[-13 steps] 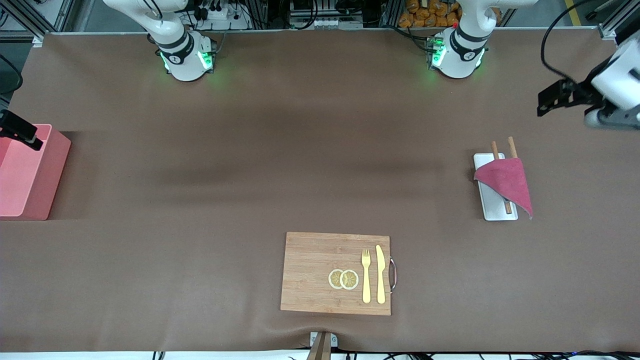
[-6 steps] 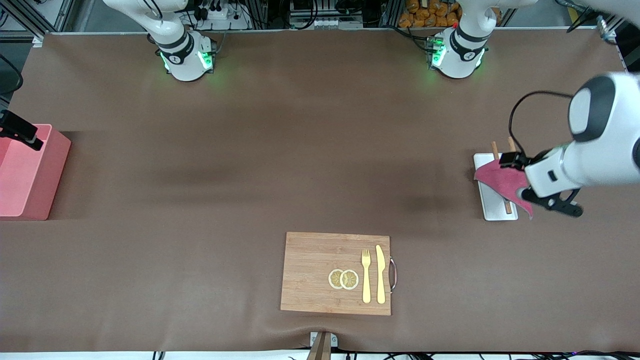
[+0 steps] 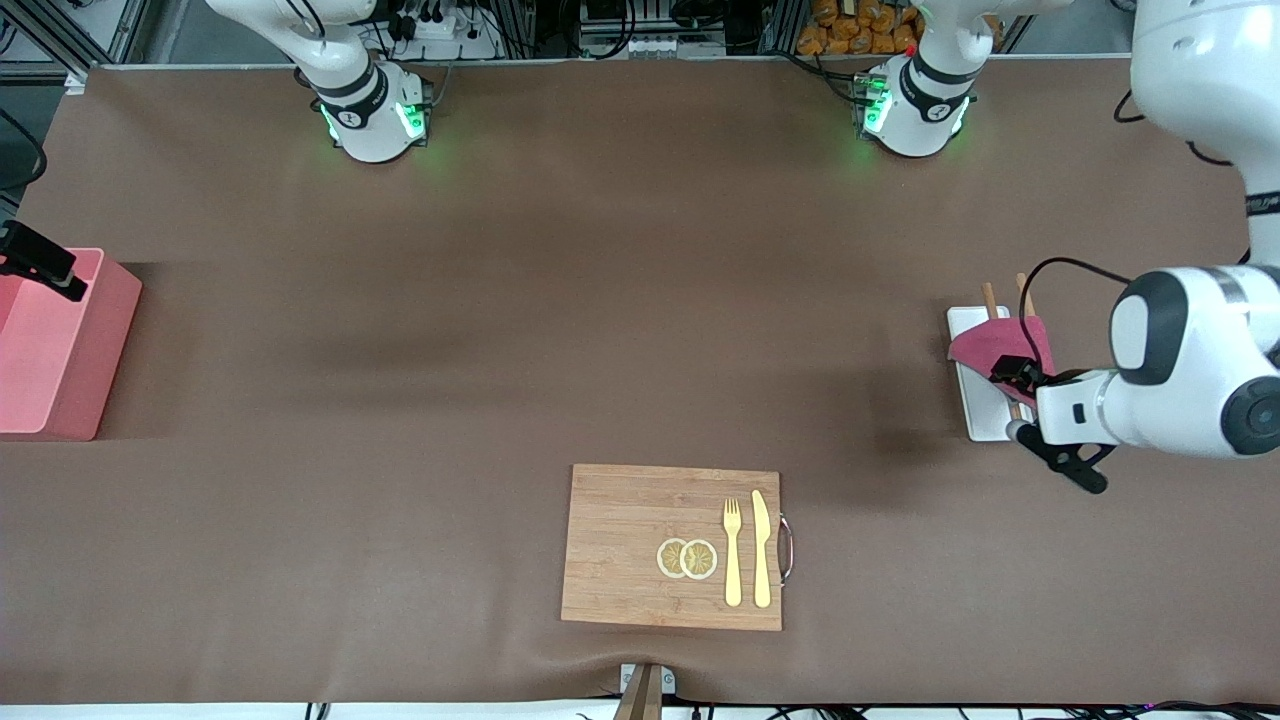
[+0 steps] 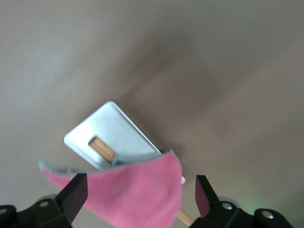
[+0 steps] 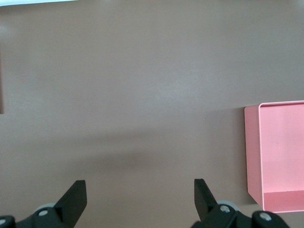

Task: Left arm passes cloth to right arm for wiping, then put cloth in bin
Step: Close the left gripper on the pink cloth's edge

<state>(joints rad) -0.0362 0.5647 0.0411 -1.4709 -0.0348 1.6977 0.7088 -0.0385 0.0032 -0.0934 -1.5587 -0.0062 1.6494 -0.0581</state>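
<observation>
Next, I close my left gripper on the pink cloth's corner (image 3: pixel 956 349) (image 4: pixel 172 155) that pokes out over the long side of the white tray facing the pink bin.
The pink cloth (image 3: pixel 985 348) lies draped over a white tray (image 3: pixel 985 425) and two wooden sticks (image 3: pixel 988 296) toward the left arm's end of the table. My left gripper (image 3: pixel 1058 458) hangs over the cloth and tray, open and empty. In the left wrist view the cloth (image 4: pixel 142 190) lies below, between the spread fingers of the left gripper (image 4: pixel 140 194). The pink bin (image 3: pixel 60 400) stands at the right arm's end. My right gripper (image 5: pixel 137 194) is open and empty, waiting beside the bin (image 5: pixel 254 152); only a black part of it (image 3: pixel 40 265) shows in the front view.
A wooden cutting board (image 3: pixel 620 550) with two lemon slices (image 3: pixel 687 558), a yellow fork (image 3: pixel 732 550) and a knife (image 3: pixel 761 548) lies nearer to the front camera at mid table. Brown mat covers the table.
My left arm has swung in from the table's end and come down over the cloth and tray. The cloth has not moved. The right arm has not moved.
</observation>
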